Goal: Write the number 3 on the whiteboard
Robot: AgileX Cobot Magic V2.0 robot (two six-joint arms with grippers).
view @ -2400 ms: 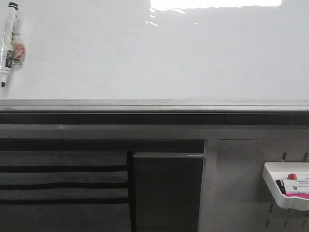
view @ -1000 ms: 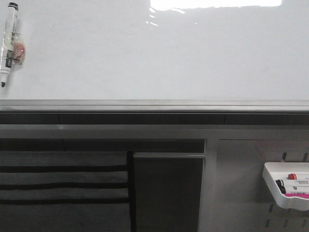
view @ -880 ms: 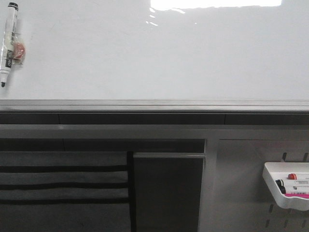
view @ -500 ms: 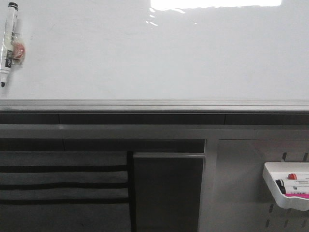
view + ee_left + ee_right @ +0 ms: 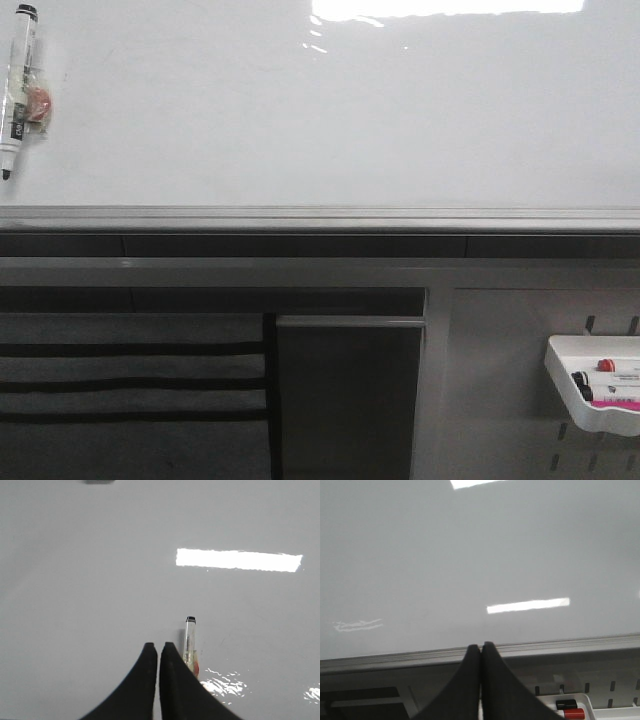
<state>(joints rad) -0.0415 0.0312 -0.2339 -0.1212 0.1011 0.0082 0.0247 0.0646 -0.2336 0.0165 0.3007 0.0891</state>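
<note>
The robot's left gripper should close on the lower body [image 5: 14, 125] of the black marker that lies on the whiteboard, just above the marker's writing tip.
The whiteboard [image 5: 320, 110] is glossy white and fills the upper front view; no number 3 shows on it. A clear-barrelled black marker [image 5: 18, 88] lies on the board at the far left. It also shows in the left wrist view [image 5: 189, 641], just beside my left gripper [image 5: 158, 646], which is shut and empty. My right gripper [image 5: 481, 646] is shut and empty over the board's grey edge rail [image 5: 570, 645]. Neither gripper appears in the front view.
The grey edge rail [image 5: 320, 217] runs below the board. A grey perforated panel [image 5: 500, 380] at lower right carries a white tray [image 5: 590, 385] with red, black and pink markers; the tray also shows in the right wrist view [image 5: 600, 707]. Dark slatted shelving [image 5: 130, 390] is lower left.
</note>
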